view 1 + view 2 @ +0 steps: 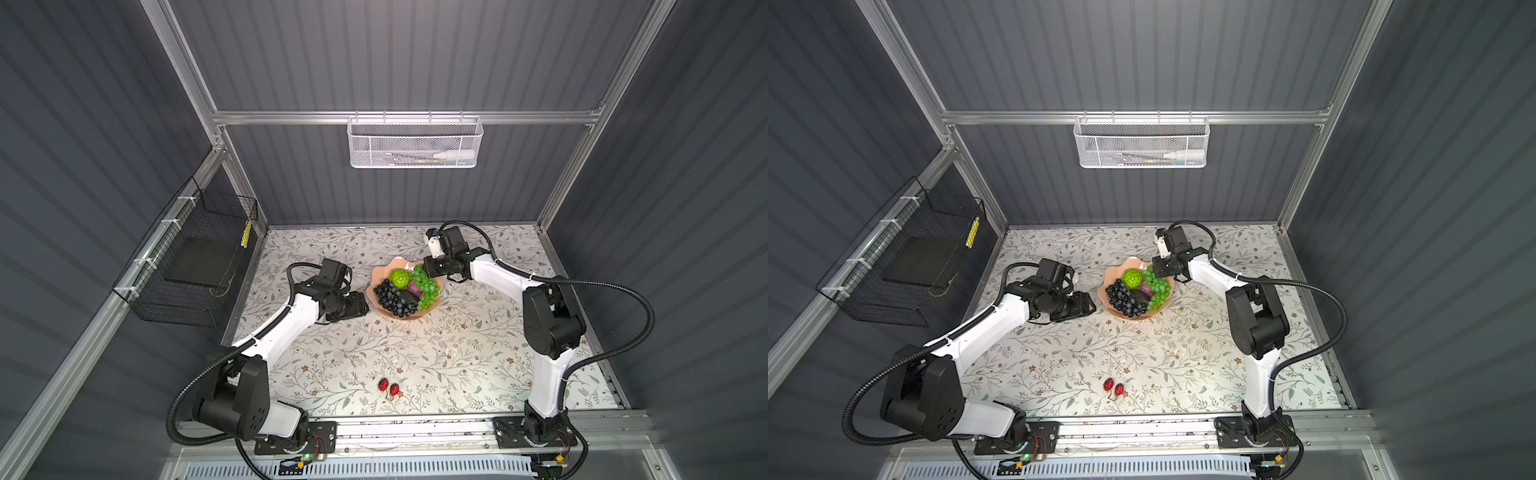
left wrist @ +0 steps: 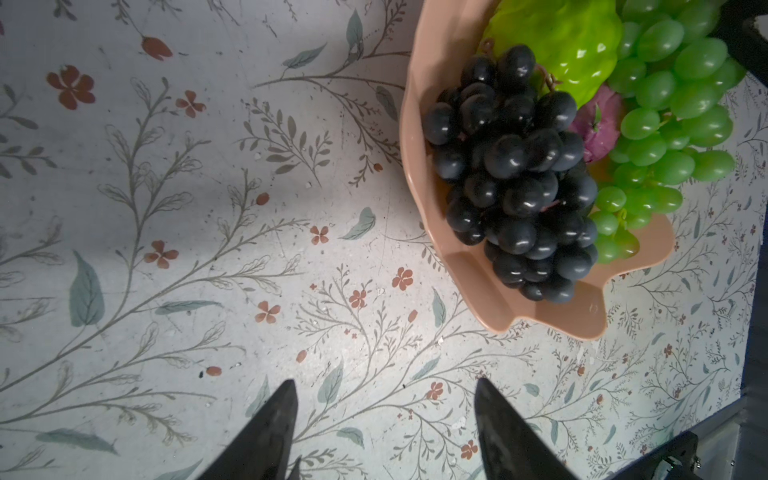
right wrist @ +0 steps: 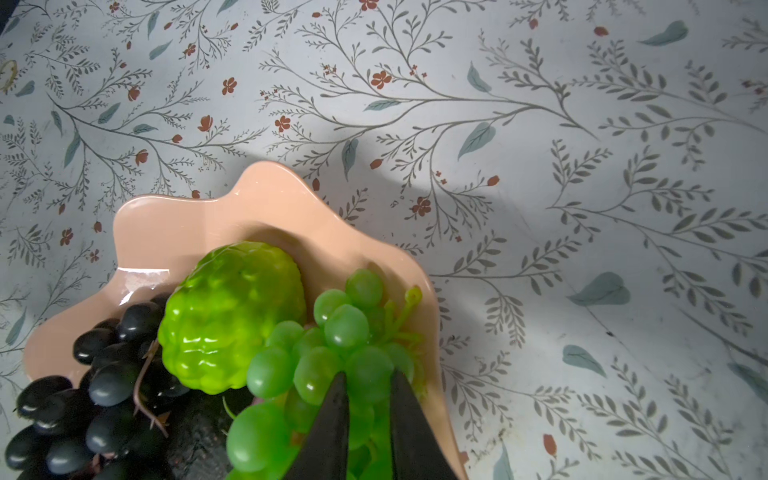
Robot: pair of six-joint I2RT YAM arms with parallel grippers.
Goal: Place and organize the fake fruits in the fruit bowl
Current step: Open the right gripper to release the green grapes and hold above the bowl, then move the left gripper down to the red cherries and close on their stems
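My left gripper is to go next to the red berries near the mat's front edge and close on the berries' thin stems [image 1: 389, 397].
The peach-pink fruit bowl [image 1: 383, 271] [image 2: 490, 291] [image 3: 174, 232] holds the dark grape bunch [image 1: 392, 300] [image 2: 515, 166], the bumpy lime-green fruit [image 1: 399, 277] [image 3: 228, 316], the small purple fruit [image 1: 414, 286], the black avocado [image 1: 409, 298] and the green grape bunch [image 1: 429, 287] [image 3: 332, 332]. My right gripper [image 3: 368, 374] [image 1: 430, 267] reaches into the bowl's far right side, shut on a grape of the green bunch. Open and empty, my left gripper [image 2: 384, 382] [image 1: 367, 308] hovers over the mat just left of the bowl. Two red berries [image 1: 389, 386] [image 1: 1114, 386] lie near the front edge.
A white mesh basket [image 1: 415, 141] hangs on the back wall. On the left wall is a black wire basket [image 1: 195, 257]. The floral mat [image 1: 415, 353] stretches between the bowl and the berries.
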